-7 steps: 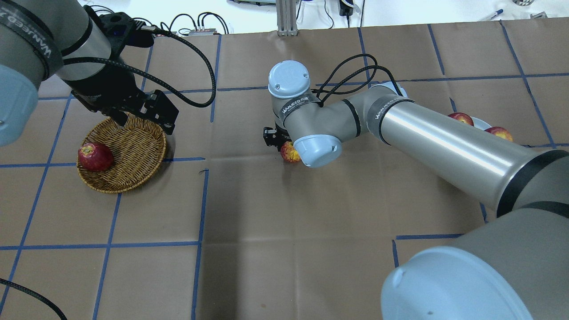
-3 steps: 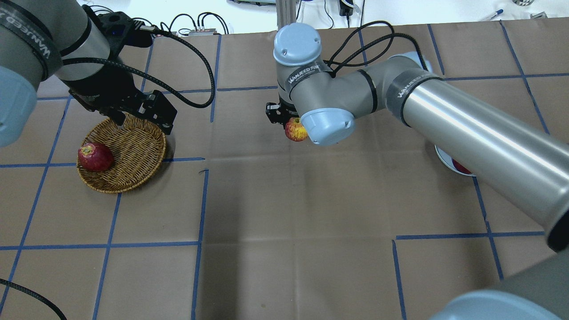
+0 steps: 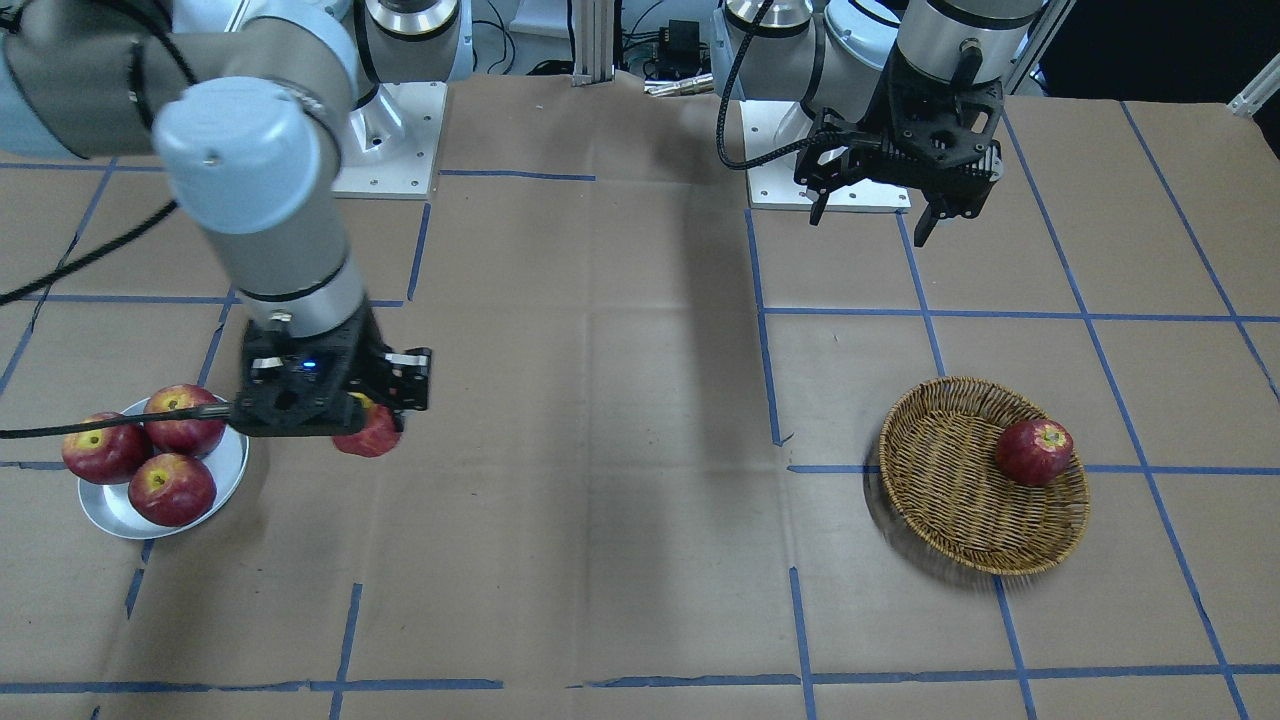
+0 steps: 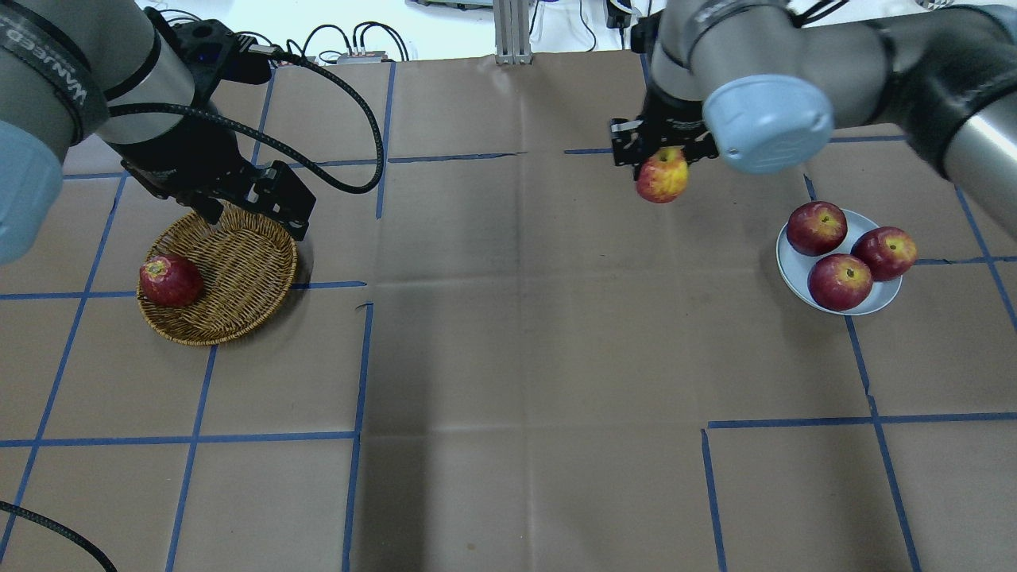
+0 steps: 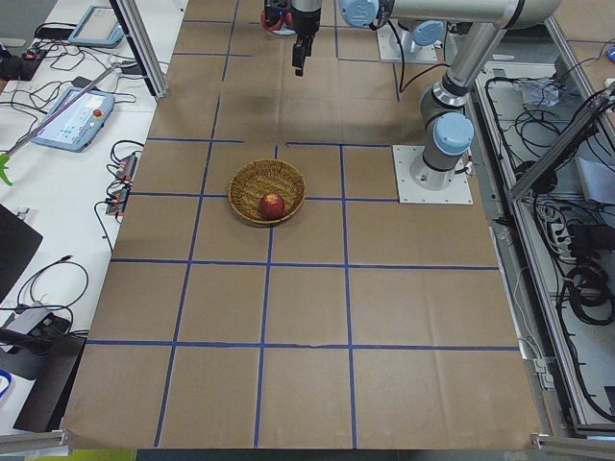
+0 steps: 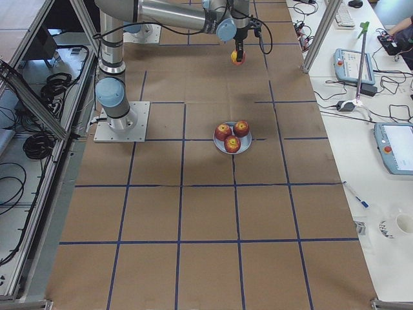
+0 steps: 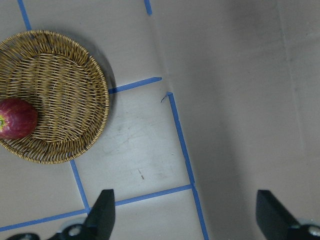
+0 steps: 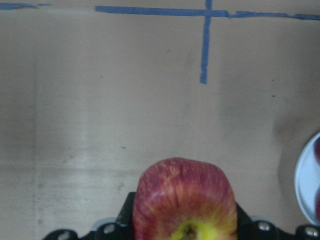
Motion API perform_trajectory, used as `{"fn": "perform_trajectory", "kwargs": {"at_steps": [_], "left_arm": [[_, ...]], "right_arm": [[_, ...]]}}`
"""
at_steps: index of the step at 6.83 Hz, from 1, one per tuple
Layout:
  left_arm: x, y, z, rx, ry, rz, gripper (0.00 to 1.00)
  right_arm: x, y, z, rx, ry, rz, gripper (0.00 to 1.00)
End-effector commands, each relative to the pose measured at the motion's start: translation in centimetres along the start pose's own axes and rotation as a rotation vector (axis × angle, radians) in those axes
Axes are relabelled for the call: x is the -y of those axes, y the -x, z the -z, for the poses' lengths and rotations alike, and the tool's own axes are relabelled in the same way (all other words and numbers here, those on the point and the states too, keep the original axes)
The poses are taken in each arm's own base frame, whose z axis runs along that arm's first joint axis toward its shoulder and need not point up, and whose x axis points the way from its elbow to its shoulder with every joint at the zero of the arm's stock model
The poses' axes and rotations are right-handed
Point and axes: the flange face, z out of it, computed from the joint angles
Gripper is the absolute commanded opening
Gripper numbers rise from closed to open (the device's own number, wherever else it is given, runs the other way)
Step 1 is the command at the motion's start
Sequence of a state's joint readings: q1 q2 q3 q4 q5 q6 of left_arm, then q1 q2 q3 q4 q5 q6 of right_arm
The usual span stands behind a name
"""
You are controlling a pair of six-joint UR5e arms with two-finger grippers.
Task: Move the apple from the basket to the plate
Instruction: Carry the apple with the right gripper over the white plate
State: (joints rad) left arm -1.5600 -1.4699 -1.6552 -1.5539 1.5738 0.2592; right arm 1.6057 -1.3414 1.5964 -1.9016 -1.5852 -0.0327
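Note:
The robot's right gripper needs to let go of the streaky red apple, still held above the table beside the plate, on top of the deep red apples (image 3: 116, 436) on the silvery plate.
The streaky red apple with a yellow patch (image 4: 662, 176) hangs in my right gripper (image 4: 659, 155), which is shut on it above the table, left of the plate (image 4: 883, 295). It also shows in the right wrist view (image 8: 185, 200) and the front view (image 3: 368, 432). The silvery plate (image 3: 232, 462) holds three deep red apples (image 4: 840, 281). The wicker basket (image 4: 238, 270) lies at the left with one dark red apple (image 4: 169, 280) in it. My left gripper (image 4: 256, 218) is open and empty above the basket's far rim; its wrist view shows the basket (image 7: 60, 100).
The table is covered in brown paper with blue tape lines. A metal post (image 4: 512, 32) and cables stand at the far edge. My right arm's elbow (image 4: 767, 123) hangs over the far right of the table.
My right gripper has lifted the apple from the table's middle and carried it right and farther away, toward the plate. The left arm has not moved.

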Motion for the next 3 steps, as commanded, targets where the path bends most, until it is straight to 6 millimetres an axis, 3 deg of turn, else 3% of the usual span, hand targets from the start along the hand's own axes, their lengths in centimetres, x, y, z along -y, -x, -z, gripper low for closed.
{"fn": "perform_trajectory", "kwargs": {"at_steps": [1,3], "left_arm": [[0.1,0.0,-0.2,-0.001,0.004,0.001,0.99],[0.2,0.0,-0.3,-0.01,0.002,0.003,0.99]], "right_arm": [[-2.4,-14.3,-0.5,-0.001,0.027,0.127,0.38],[-4.6,-24.4,-2.5,0.024,0.037,0.195,0.38]]}}
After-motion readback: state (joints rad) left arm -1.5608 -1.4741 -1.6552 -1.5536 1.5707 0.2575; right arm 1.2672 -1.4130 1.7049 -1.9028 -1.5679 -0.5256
